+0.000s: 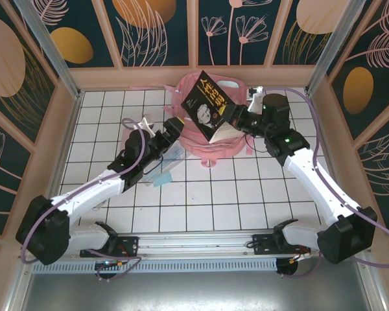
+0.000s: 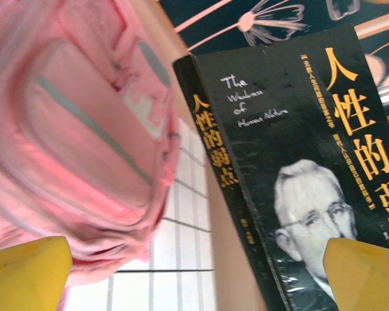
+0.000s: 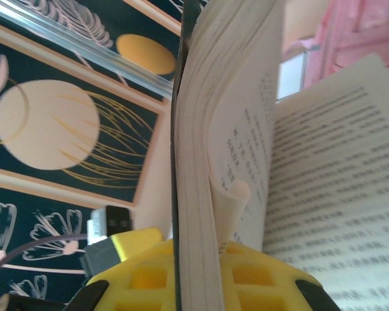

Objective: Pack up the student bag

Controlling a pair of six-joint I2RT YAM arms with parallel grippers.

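Note:
The lower pages of the black book hang open because my right gripper grips only part of it, so next my left gripper takes hold of the book's spine [image 2: 224, 168] first.
The pink student bag [image 1: 196, 138] lies at the back middle of the tiled table. Above it a black book [image 1: 206, 103] with yellow lettering and a man's face is held tilted, its lower pages hanging open. My right gripper [image 1: 237, 120] is shut on the book's edge; in the right wrist view the yellow fingers [image 3: 139, 272] clamp the cover and a block of pages [image 3: 198, 168], with the bag [image 3: 366, 32] behind. My left gripper [image 1: 176, 129] stands open at the bag's left side, nothing between its jaws. The left wrist view has the bag [image 2: 84, 129] left and the book [image 2: 298, 142] right.
A light-blue flat item [image 1: 161, 182] and a clear case [image 1: 175, 154] lie under the left arm. A small white patch [image 1: 144, 123] sits on the back part of the bag. Wooden-framed walls [image 1: 71, 91] close in the table on three sides.

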